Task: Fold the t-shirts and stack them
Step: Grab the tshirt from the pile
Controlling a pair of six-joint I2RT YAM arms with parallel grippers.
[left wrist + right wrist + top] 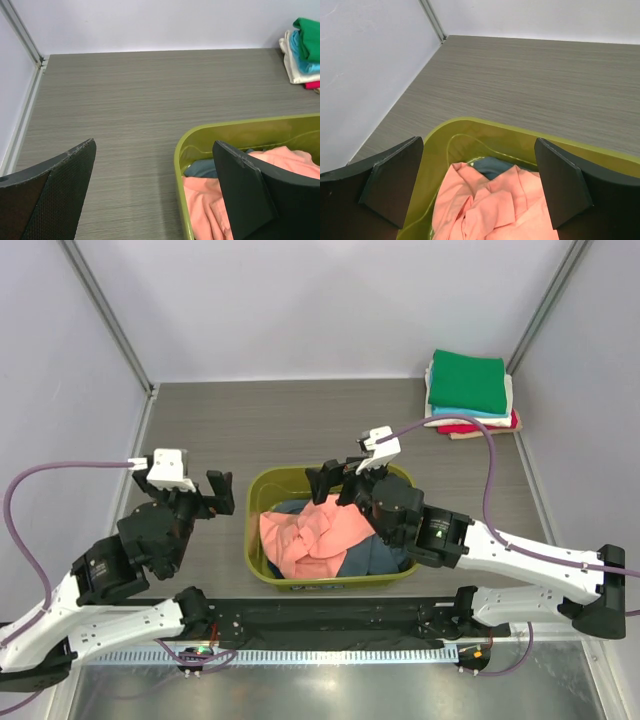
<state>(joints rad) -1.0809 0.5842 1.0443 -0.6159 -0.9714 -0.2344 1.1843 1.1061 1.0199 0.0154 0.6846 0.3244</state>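
My right gripper is going to close on the raised fold (310, 526) (489, 210) near the middle of the salmon-pink t-shirt, which is lying on top in the olive-green tub.
A crumpled salmon-pink t-shirt (305, 535) lies on top of a slate-blue one (372, 555) inside the olive-green tub (262, 485). My right gripper (337, 480) is open and empty, hovering over the tub's far part, just above the pink shirt (490, 207). My left gripper (208, 495) is open and empty, above the table left of the tub. The left wrist view shows the tub rim (182, 150) and the pink shirt (205, 205). A folded stack with a green t-shirt (467, 380) on top, over cream, teal and red ones, sits at the back right.
The tub stands at the near middle of the grey wood-grain table (280, 430). White walls with metal posts close the back and both sides. A black rail and cable strip run along the near edge by the arm bases.
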